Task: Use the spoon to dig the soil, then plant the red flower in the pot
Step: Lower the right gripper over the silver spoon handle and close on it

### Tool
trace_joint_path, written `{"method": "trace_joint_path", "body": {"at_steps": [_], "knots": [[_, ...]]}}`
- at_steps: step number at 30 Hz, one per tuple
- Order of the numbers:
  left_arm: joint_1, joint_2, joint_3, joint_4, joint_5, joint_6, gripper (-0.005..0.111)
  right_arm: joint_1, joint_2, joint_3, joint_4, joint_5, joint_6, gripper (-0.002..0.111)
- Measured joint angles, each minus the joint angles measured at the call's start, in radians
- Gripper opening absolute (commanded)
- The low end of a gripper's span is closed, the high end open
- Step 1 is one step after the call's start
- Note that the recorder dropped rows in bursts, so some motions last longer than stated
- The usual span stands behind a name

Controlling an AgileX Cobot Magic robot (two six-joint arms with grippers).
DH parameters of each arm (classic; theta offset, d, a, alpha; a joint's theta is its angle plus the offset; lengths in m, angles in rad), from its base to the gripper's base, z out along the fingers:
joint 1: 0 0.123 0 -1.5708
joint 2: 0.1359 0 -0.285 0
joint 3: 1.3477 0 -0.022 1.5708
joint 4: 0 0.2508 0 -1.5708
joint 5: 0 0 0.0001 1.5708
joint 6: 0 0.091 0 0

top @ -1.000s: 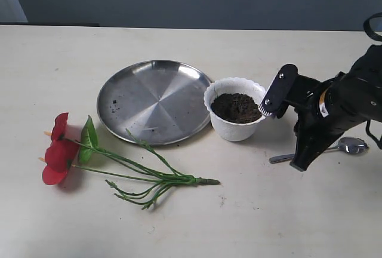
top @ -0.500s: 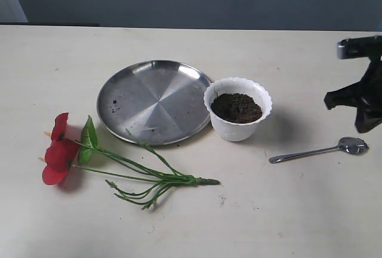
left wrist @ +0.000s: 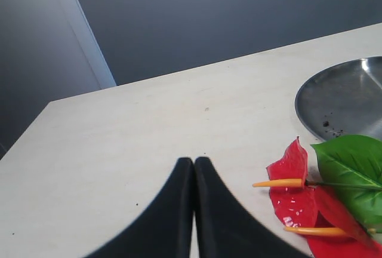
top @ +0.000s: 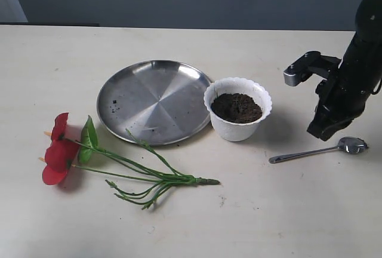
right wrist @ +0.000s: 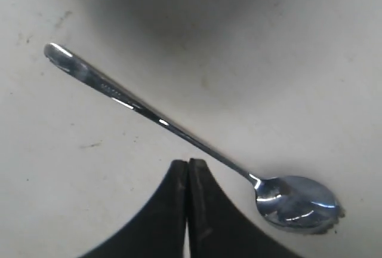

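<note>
The shut fingers of my right gripper are beside the spoon's slanting handle, so I should open them, turn to match the slant and grab the handle's middle (top: 305,154).
The silver spoon (top: 316,150) lies flat on the table at the right, bowl to the right. My right gripper (top: 318,131) hangs just above its handle, shut with nothing in it; in the right wrist view its tips (right wrist: 188,163) stand beside the spoon (right wrist: 179,129), apart from it. The white pot (top: 237,116) holds dark soil (top: 236,107) and stands left of that arm. The red flower (top: 59,150) lies at the front left with its green stems trailing right. My left gripper (left wrist: 193,161) is shut and empty beside the red flower (left wrist: 292,180).
A round steel plate (top: 154,100) with a few soil crumbs sits left of the pot, its rim near the flower's stems. The plate (left wrist: 346,100) also shows in the left wrist view. Bare table spreads along the front and far side.
The right gripper went from partly open to shut. The right arm swung away to the right edge, then came back down over the spoon's handle. Spoon, pot and flower stayed put.
</note>
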Motion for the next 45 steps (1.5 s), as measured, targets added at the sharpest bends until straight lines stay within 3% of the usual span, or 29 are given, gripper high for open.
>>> {"method": "trace_joint_path", "body": {"at_steps": [7,9,18,24,26,30,34,38,45], "knots": [[0.0,0.0,0.0,0.0,0.0,0.0,0.0,0.0,0.0,0.08,0.002,-0.071,-0.061,0.043],[0.0,0.0,0.0,0.0,0.0,0.0,0.0,0.0,0.0,0.11,0.002,-0.108,-0.101,0.047],[0.0,0.0,0.0,0.0,0.0,0.0,0.0,0.024,0.0,0.131,-0.026,-0.205,-0.216,0.046],[0.0,0.0,0.0,0.0,0.0,0.0,0.0,0.085,0.02,0.131,-0.164,-0.242,-0.325,0.046],[0.0,0.0,0.0,0.0,0.0,0.0,0.0,0.089,0.044,0.131,-0.173,-0.253,-0.329,0.043],[0.0,0.0,0.0,0.0,0.0,0.0,0.0,0.095,0.075,0.131,-0.187,-0.256,-0.333,0.025],[0.0,0.0,0.0,0.0,0.0,0.0,0.0,0.097,0.088,0.126,-0.184,-0.235,-0.333,0.026],[0.0,0.0,0.0,0.0,0.0,0.0,0.0,0.099,0.105,0.124,-0.18,-0.215,-0.305,0.0],[0.0,0.0,0.0,0.0,0.0,0.0,0.0,0.101,0.105,0.128,-0.154,-0.201,-0.26,0.0]]}}
